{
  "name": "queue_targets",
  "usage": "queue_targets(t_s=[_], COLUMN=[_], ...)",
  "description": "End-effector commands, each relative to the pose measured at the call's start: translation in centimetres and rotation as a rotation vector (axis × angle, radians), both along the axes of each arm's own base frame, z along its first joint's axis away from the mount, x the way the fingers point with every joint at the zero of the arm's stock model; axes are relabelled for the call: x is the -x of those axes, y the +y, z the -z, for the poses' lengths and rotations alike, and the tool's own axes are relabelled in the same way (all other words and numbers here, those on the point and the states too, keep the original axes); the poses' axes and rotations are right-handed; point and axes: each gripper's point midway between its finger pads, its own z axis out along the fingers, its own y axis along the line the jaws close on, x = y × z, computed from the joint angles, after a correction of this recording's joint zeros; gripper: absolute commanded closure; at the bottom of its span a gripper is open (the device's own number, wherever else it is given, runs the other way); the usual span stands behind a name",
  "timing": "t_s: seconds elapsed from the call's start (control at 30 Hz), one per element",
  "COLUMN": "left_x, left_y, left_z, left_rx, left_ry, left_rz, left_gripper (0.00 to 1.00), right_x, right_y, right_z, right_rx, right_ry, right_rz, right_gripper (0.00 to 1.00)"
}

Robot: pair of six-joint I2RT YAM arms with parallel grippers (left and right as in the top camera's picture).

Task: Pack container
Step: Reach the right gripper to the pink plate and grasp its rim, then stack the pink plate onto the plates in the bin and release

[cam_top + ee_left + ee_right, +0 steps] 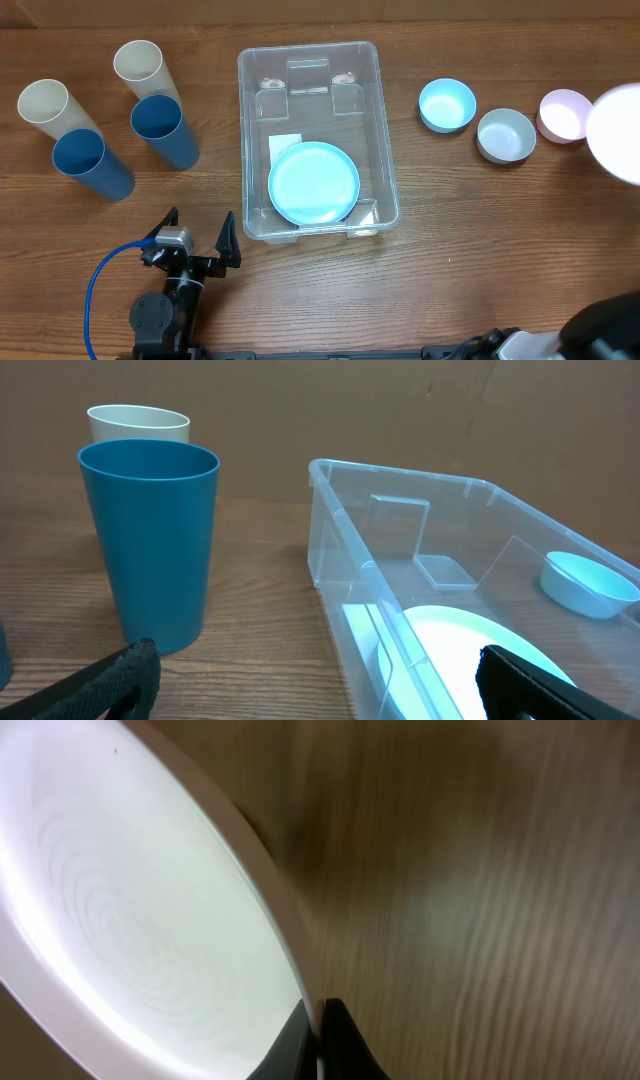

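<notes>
The robot's right gripper will release the white plate on top of the light blue plate (312, 183) inside the clear container.
The clear plastic container (310, 60) stands in the middle of the table with a light blue plate (314, 183) lying inside over its white label (284, 143). It also shows in the left wrist view (420, 490). My left gripper (199, 237) is open and empty above the table, just left of the container's near corner. My right gripper (318, 1032) is shut on the rim of a white plate (130, 910), held above the table at the far right (618, 130). The gripper itself is not seen in the overhead view.
Two blue cups (165, 130) (92, 163) and two cream cups (141, 66) (48, 104) stand at the left. A light blue bowl (447, 104), a grey bowl (506, 135) and a pink bowl (563, 114) sit right of the container.
</notes>
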Motion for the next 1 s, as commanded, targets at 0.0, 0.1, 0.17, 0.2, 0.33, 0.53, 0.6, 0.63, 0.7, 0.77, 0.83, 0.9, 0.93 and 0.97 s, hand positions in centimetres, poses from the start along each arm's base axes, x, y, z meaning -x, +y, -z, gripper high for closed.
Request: queue_targets(t_s=[0.0,0.1,0.17,0.2,0.33,0.53,0.6,0.63,0.7,0.77,0.83,0.9,0.93,0.97], left_x=[0.0,0.0,0.0,0.0,0.0,0.0,0.0,0.0,0.0,0.0,0.0,0.0,0.0,0.0], left_y=[-0.1,-0.1,-0.1,-0.1,-0.1,-0.1,-0.1,-0.1,-0.1,-0.1,-0.1,-0.1,-0.1,-0.1], left_z=[0.0,0.0,0.0,0.0,0.0,0.0,0.0,0.0,0.0,0.0,0.0,0.0,0.0,0.0], left_rx=[0.015,0.015,0.015,0.015,0.015,0.015,0.015,0.015,0.015,0.015,0.015,0.015,0.015,0.015], left_ry=[-0.001,-0.001,-0.001,-0.001,-0.001,-0.001,-0.001,-0.001,-0.001,-0.001,-0.001,-0.001,-0.001,-0.001], left_rz=[0.007,0.007,0.007,0.007,0.007,0.007,0.007,0.007,0.007,0.007,0.007,0.007,0.007,0.007], left_gripper=[0.0,0.0,0.0,0.0,0.0,0.0,0.0,0.0,0.0,0.0,0.0,0.0,0.0,0.0], right_x=[-4.3,-6.6,-7.5,-7.8,-7.7,-7.1,-7.2,-7.2,-7.0,-6.9,-6.7,-6.3,-6.1,-5.8], right_y=[8.7,17.0,22.8,25.2,35.3,43.1,44.1,44.4,45.0,45.3,45.5,45.6,45.7,46.0], right_z=[-5.8,-6.6,-6.3,-6.1,-4.6,2.4,5.0,6.1,8.6,9.7,10.1,10.3,10.5,10.5], right_rx=[0.08,0.109,0.13,0.148,0.22,0.263,0.252,0.247,0.237,0.233,0.234,0.235,0.234,0.231], right_ry=[-0.164,-0.178,-0.162,-0.155,-0.126,0.06,0.125,0.152,0.219,0.248,0.251,0.259,0.265,0.268], right_rz=[-0.336,-0.588,-0.75,-0.819,-1.085,-1.288,-1.316,-1.325,-1.347,-1.357,-1.366,-1.377,-1.383,-1.401], right_gripper=[0.96,0.96,0.96,0.96,0.96,0.96,0.96,0.96,0.96,0.96,0.96,0.96,0.96,0.93])
